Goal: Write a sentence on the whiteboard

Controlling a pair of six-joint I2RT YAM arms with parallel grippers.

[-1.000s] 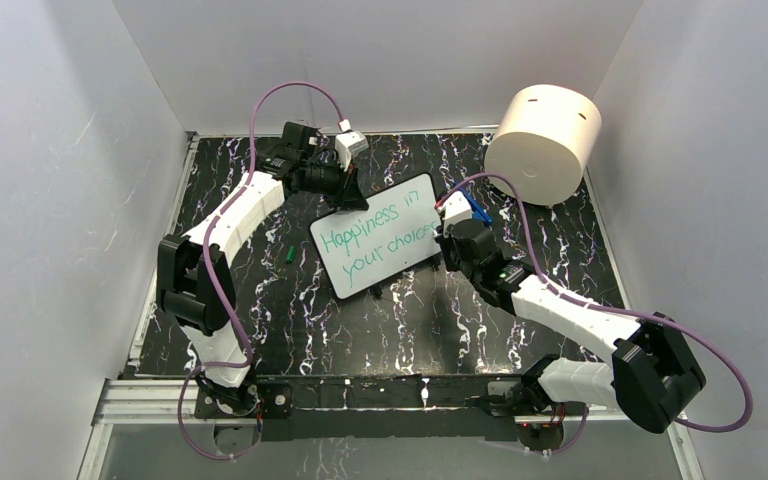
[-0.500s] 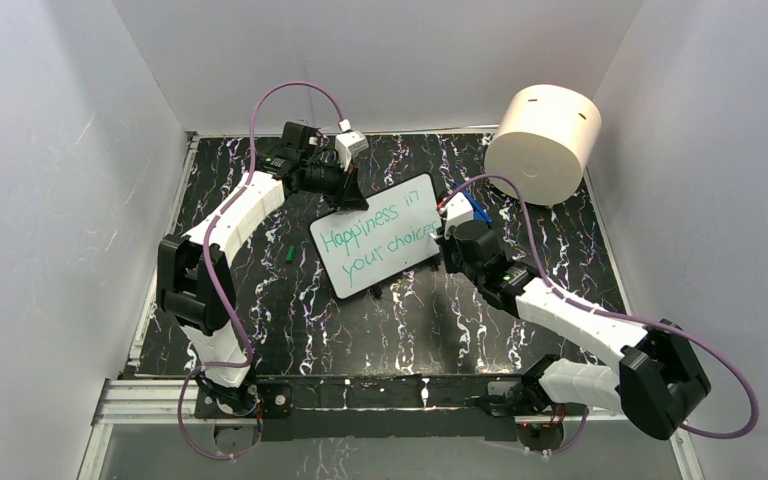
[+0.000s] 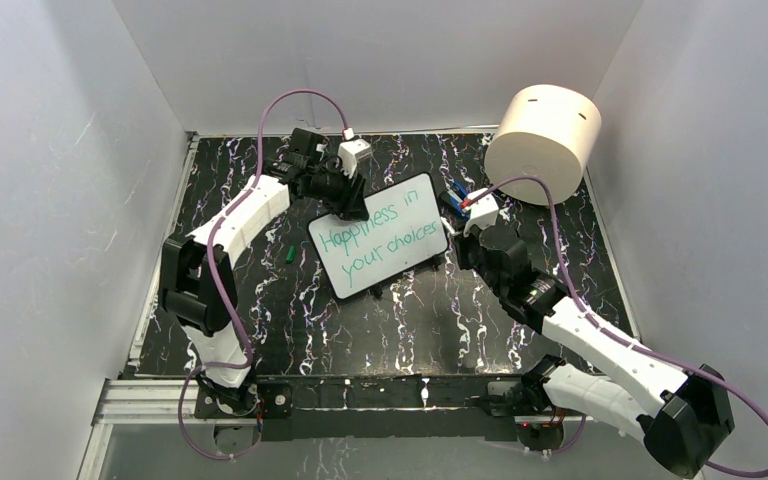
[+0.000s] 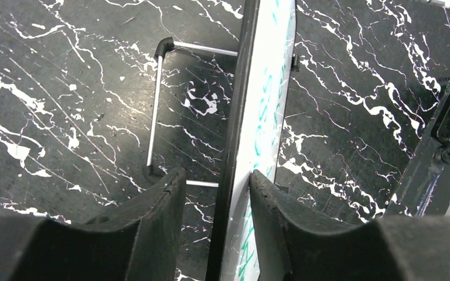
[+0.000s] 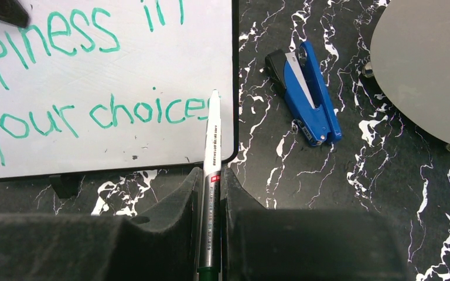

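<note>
Next, my left gripper closes its fingers on the whiteboard's top edge (image 4: 229, 170), as it leaves a gap beside the whiteboard now, to steady the board before the marker writes.
The whiteboard (image 3: 400, 255) rests tilted on the black marbled table, and the sentence (image 3: 375, 225) in teal reads "Happiness in your choices". My left gripper (image 3: 348, 205) is at the board's far left edge. In the left wrist view that gripper (image 4: 215, 175) is open: the board's edge (image 4: 266, 88) stands between the jaws, with a gap beside the left finger (image 4: 158, 216). My right gripper (image 5: 211, 172) is shut on a silver marker (image 5: 213, 140). The marker's tip hovers by the last word (image 5: 146, 111), near the board's corner (image 5: 123, 146).
A blue stapler (image 5: 304, 93) lies just right of the board. A big cream cylinder (image 3: 543, 142) stands at the back right. A small green cap (image 3: 288, 253) lies left of the board. The board's wire stand (image 4: 155, 111) shows behind it. White walls close in three sides.
My left jaws have parted from the board's edge. The right arm has drawn back to the right with the marker, away from the lettering.
</note>
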